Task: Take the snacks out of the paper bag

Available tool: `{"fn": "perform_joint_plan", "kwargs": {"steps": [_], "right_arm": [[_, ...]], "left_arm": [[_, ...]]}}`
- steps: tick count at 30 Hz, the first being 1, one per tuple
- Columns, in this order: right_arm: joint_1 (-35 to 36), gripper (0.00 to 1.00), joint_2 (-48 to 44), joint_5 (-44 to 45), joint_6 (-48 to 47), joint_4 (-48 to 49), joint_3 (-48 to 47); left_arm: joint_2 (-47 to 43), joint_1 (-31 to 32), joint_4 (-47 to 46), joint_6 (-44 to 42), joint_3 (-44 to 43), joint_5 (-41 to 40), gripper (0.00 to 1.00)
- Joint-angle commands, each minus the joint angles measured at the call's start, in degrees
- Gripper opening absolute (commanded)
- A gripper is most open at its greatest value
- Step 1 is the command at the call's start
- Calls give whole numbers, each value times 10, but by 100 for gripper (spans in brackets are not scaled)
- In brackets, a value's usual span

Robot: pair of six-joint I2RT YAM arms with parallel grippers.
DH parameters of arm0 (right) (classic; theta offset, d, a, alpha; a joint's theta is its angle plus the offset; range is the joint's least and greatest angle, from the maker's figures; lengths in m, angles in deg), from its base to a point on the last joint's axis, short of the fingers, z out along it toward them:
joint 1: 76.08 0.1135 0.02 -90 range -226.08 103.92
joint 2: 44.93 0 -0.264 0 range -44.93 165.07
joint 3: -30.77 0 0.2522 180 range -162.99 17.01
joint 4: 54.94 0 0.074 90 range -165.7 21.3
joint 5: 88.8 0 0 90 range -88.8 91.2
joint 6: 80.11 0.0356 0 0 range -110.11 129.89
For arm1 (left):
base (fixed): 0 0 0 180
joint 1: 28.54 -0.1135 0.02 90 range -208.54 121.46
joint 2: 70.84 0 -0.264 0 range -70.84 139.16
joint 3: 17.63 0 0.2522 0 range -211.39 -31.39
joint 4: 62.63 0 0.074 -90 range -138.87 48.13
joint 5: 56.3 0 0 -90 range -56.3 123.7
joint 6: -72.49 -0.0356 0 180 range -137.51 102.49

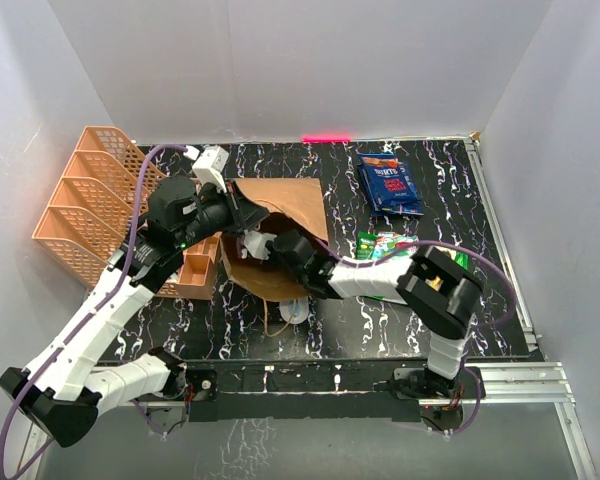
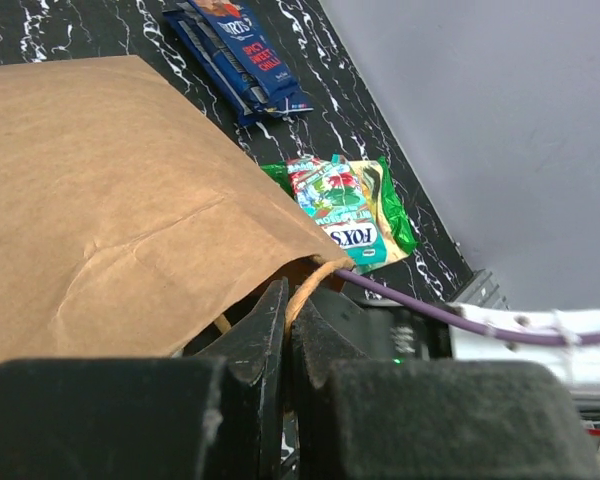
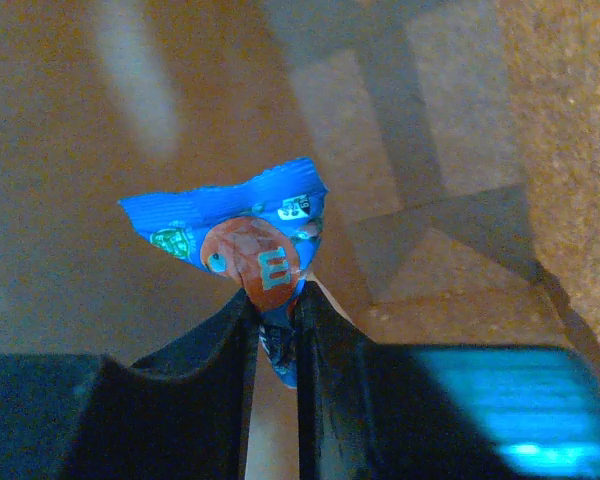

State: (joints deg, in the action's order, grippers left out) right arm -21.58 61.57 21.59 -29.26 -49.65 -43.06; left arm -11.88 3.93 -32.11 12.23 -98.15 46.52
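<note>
The blue candy packet, now held inside the paper bag, will be let go by my right gripper on the green bag [image 1: 430, 265], next to the white-green FOX packet.
The brown paper bag [image 1: 285, 205] lies on its side mid-table, mouth toward me. My left gripper [image 2: 288, 300] is shut on its twisted paper handle [image 2: 310, 285] and holds the mouth up. My right gripper [image 3: 276, 300] is inside the bag, shut on a small blue candy packet [image 3: 242, 235] with an orange "m" figure. Its tip is hidden in the bag in the top view. Dark blue snack bags [image 1: 388, 183] lie at the back right. A green bag and a white-green "FOX" packet [image 2: 355, 238] lie right of the paper bag.
Orange mesh trays [image 1: 90, 205] stand at the left, with a small orange box [image 1: 195, 273] beside them. A white and light-blue item [image 1: 295, 311] lies in front of the bag mouth. The right arm's purple cable [image 2: 420, 308] runs past the bag.
</note>
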Motion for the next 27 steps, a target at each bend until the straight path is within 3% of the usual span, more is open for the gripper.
{"fn": "perform_joint_plan", "kwargs": {"steps": [1,8,14,17,22,27], "right_arm": [[32,11,-98,-69,88,-25,50],[79,11,-235,-155,109,-66,120],[96,9,-392,-231,155,-154,115],[98,9,-460,-227,177,-195,102],[98,8,-550,-79,201,-223,71],[88,8,-549,299,259,-213,50]], "left_arm": [[1,-1,-9,4,-21,-21,0],[14,-1,-16,8,-25,-20,0],[14,-1,-13,10,-28,-33,0],[14,-1,-11,10,-26,-43,0],[18,0,-11,8,-25,-53,0],[20,-1,-19,13,-19,-51,0]]}}
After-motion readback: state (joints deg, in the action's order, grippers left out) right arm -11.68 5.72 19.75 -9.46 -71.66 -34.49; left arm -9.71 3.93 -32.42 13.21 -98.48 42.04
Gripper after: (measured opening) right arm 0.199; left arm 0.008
